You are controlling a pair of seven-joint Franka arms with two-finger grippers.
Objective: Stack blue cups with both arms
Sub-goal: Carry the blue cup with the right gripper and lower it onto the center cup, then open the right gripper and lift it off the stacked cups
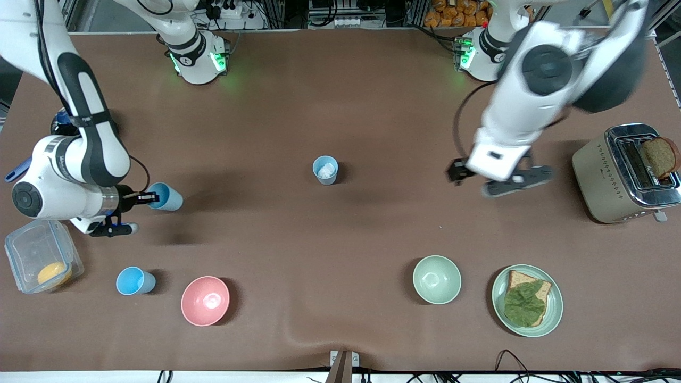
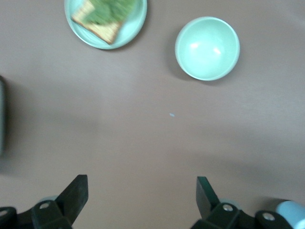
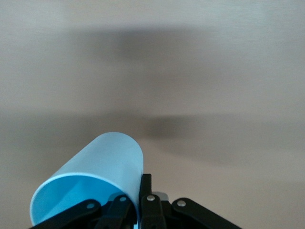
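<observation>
The blue cup in my right gripper should be released inside the mid-table blue cup [image 1: 323, 164] with something white in it.
Three blue cups show in the front view. One cup [image 1: 325, 170] stands upright mid-table with something white inside. Another [image 1: 135, 280] stands nearer the front camera, beside the pink bowl. My right gripper [image 1: 143, 198] is shut on the rim wall of the third cup [image 1: 167, 197] and holds it roughly upright, mouth up, above the table at the right arm's end. In the right wrist view that cup [image 3: 95, 176] sits in my gripper [image 3: 138, 200], one finger inside and one outside. My left gripper [image 1: 495, 178] hangs open and empty over bare table near the toaster; its fingers [image 2: 76, 195] stand wide apart.
A toaster [image 1: 612, 175] holding a bread slice [image 1: 659, 157] stands at the left arm's end. A green bowl [image 1: 437, 279], a plate [image 1: 553, 314] with a lettuce sandwich and a pink bowl [image 1: 205, 300] sit near the front. A clear container [image 1: 32, 250] is beside the right arm.
</observation>
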